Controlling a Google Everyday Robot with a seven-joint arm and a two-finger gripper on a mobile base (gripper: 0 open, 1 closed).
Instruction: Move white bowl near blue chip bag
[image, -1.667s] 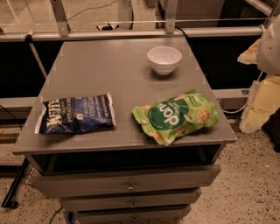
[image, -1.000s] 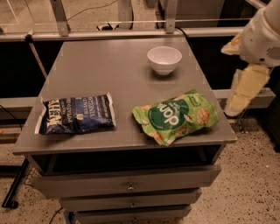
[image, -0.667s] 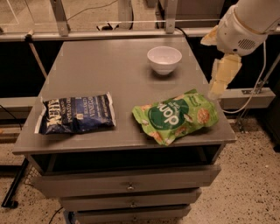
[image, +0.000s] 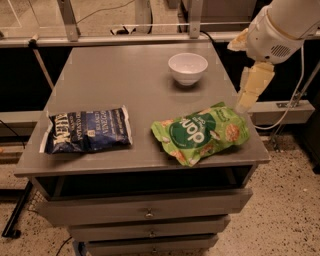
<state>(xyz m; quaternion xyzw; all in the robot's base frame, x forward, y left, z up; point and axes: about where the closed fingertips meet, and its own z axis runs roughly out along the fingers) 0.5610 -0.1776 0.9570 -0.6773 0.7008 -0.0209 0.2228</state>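
Next, I move my hand to the white bowl and close it on the bowl's rim (image: 203, 67), on the side facing my arm.
The white bowl (image: 188, 67) stands upright on the grey table top (image: 120, 80), at the back right. The blue chip bag (image: 88, 130) lies flat near the front left edge. My gripper (image: 248, 95) hangs at the table's right edge, to the right of and a little in front of the bowl, just above the right end of a green snack bag (image: 202, 132). It holds nothing that I can see. The arm's white housing (image: 280, 27) rises from it at the upper right.
The green snack bag lies at the front right, between the bowl and the front edge. The table is a cabinet with drawers (image: 145, 212) below. A metal rail (image: 125, 37) runs behind the table.
My arm has swung in from the far right towards the table, and the gripper now hangs over the right edge. The bowl and both bags have not moved.
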